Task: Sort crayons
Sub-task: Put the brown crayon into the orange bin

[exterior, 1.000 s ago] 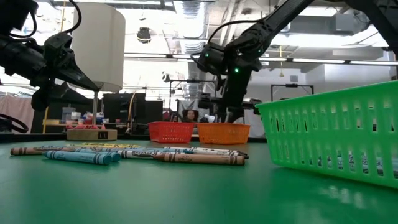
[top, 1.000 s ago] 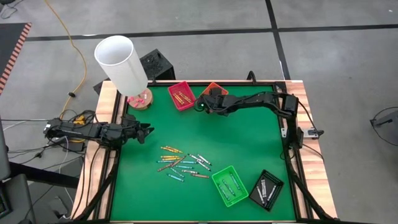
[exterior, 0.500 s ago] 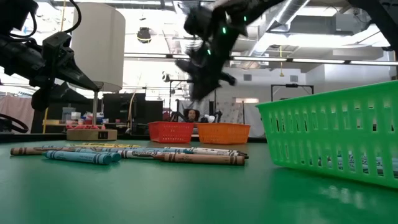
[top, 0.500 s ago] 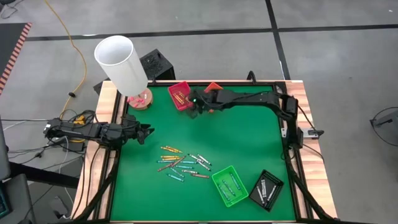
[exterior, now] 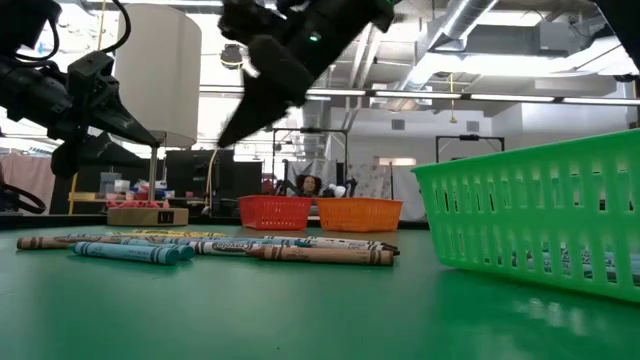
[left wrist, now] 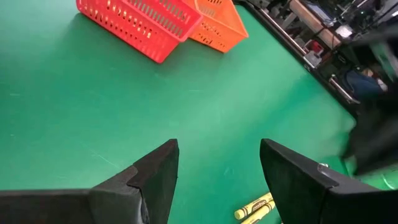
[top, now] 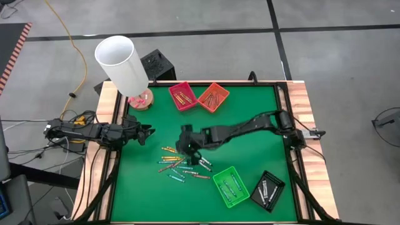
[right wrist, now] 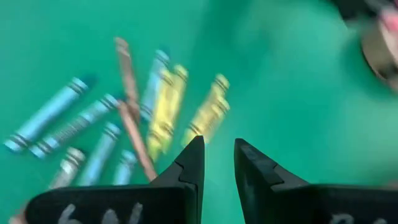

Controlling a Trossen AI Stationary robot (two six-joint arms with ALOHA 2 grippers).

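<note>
My right gripper will grab the body of the brown crayon (top: 167, 168) (right wrist: 129, 83) next to the blue crayon at the end of the pile farthest from the green tray.
Several loose crayons (top: 184, 165) in yellow, brown, blue and teal wraps lie flat on the green table, seen side-on in the low view (exterior: 200, 246). My right gripper (top: 185, 151) hangs above the far side of this pile, slanting down toward it. Its fingers (right wrist: 219, 152) stand a little apart with nothing between them, and the crayons (right wrist: 143, 118) show ahead of them. My left gripper (top: 147, 132) waits at the table's left edge, open (left wrist: 219, 155) and holding nothing. Two yellow crayons show beyond its fingers.
A red tray (top: 182, 95) and an orange tray (top: 214, 96) with crayons stand at the far edge. A green tray (top: 230, 186) and a black tray (top: 267, 190) stand at the near right. A white lamp shade (top: 122, 62) on a wooden base stands at the far left corner.
My right gripper has swung from over the orange tray at the far edge, past the red tray, toward the near edge and left. It now hangs over the loose crayons. Its wrist has rolled on the way. The crayons have not moved.
</note>
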